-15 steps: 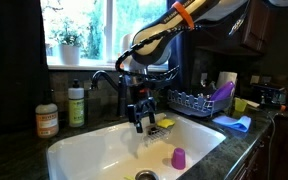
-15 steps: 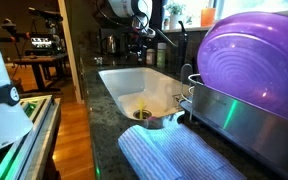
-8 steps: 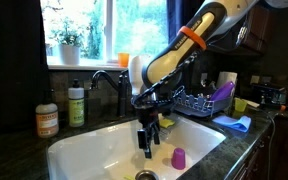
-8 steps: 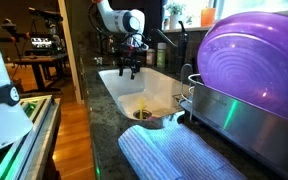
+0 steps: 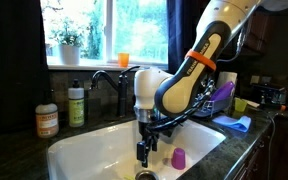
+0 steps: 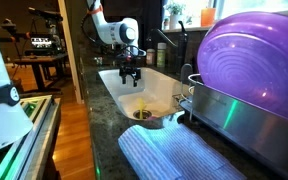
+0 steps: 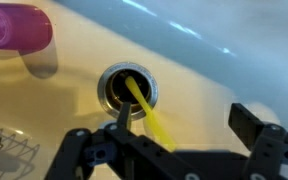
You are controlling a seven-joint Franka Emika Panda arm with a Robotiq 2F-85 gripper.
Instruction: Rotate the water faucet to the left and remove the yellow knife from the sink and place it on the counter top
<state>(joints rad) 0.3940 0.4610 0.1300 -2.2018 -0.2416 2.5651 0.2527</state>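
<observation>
The gripper I have will close on the far end of the yellow knife (image 5: pixel 128 178) (image 7: pixel 167 143), which lies away from the metal drain.
The yellow knife (image 7: pixel 152 118) rests in the white sink (image 5: pixel 84 150), one end in the metal drain (image 7: pixel 112 88). It also shows as a yellow streak in an exterior view (image 6: pixel 141 106). My gripper (image 7: pixel 184 125) is open and hangs well above the knife, which shows between its fingers; it holds nothing. In both exterior views the gripper (image 5: pixel 142 152) (image 6: pixel 131 72) is above the basin. The dark water faucet (image 5: pixel 106 77) arches behind the sink. The dark speckled counter top (image 5: pixel 9 158) surrounds the basin.
A purple cup (image 5: pixel 178 158) stands in the sink right of the gripper and shows in the wrist view (image 7: pixel 19 25). Two soap bottles (image 5: pixel 76 104) stand left of the faucet. A dish rack (image 5: pixel 196 102) with a purple plate (image 6: pixel 254 60), a yellow mug (image 5: pixel 241 105) and a blue cloth (image 6: pixel 179 155) lie beside the sink.
The arm has swung away from the faucet and dropped toward the basin, bringing the open gripper down over the drain and the knife.
</observation>
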